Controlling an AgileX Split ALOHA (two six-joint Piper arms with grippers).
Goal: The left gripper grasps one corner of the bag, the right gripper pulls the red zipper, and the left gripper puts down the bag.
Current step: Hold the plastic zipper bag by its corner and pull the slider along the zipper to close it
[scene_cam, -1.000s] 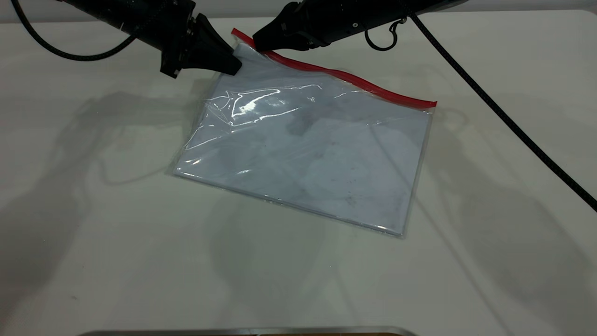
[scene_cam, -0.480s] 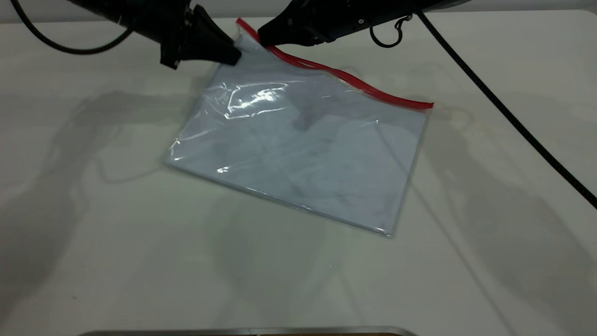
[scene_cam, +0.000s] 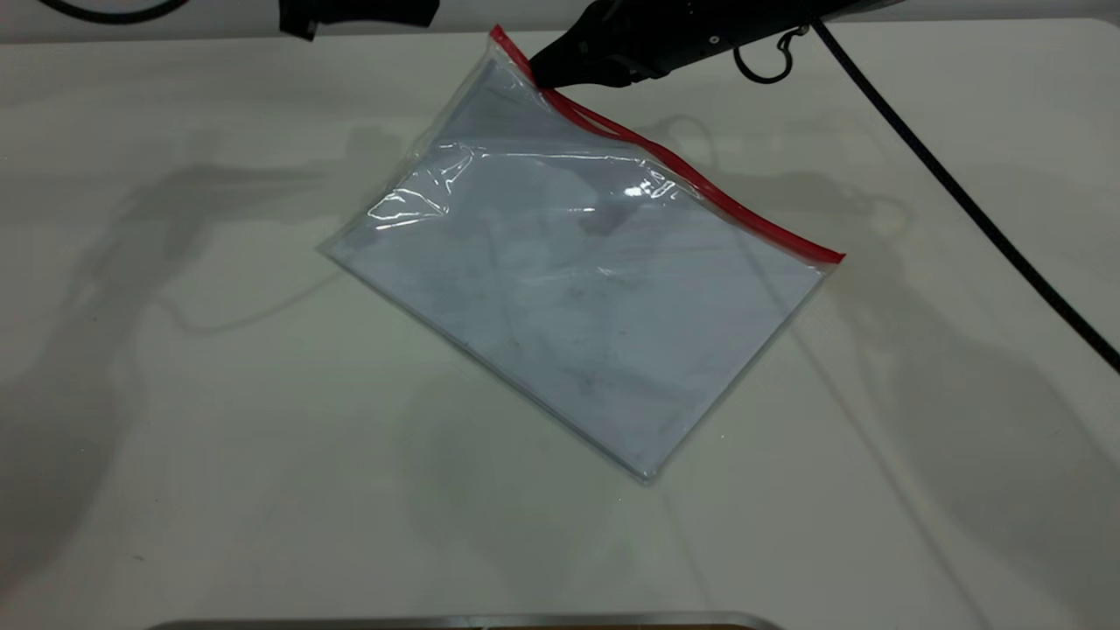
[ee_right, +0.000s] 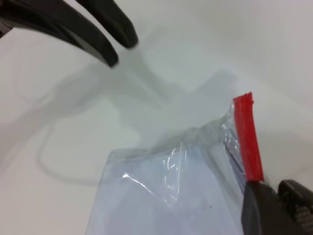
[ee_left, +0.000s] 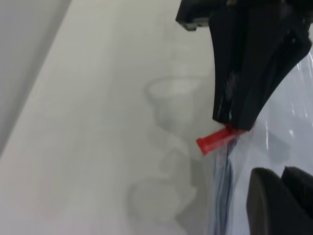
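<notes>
My right gripper is pinching the red zipper with the bag's raised corner hanging free beside it, so next my left gripper grabs the bag's side edge (scene_cam: 459, 88) before the pull.
The bag (scene_cam: 577, 280) lies skewed on the white table, its far corner lifted. The red zipper (scene_cam: 700, 188) edges its right long side. My right gripper (scene_cam: 547, 74) is shut on the zipper near that raised corner; its wrist view shows the red strip (ee_right: 247, 137) running into the jaws (ee_right: 279, 193). My left gripper (scene_cam: 411, 13) is at the far edge, clear of the bag, jaws slightly apart and empty; it also shows in the right wrist view (ee_right: 122, 51). In the left wrist view, the right gripper (ee_left: 234, 120) pinches the zipper's end (ee_left: 215, 139).
The right arm's thick black cable (scene_cam: 962, 201) runs across the table's right side, with a ring hook (scene_cam: 770, 61) hanging under the arm. A metal edge (scene_cam: 464, 621) shows at the front. Bare white table surrounds the bag.
My left gripper has let go of the bag's corner and drawn back toward the far edge. The right gripper moved right, carrying the zipper with it, and the bag swung round.
</notes>
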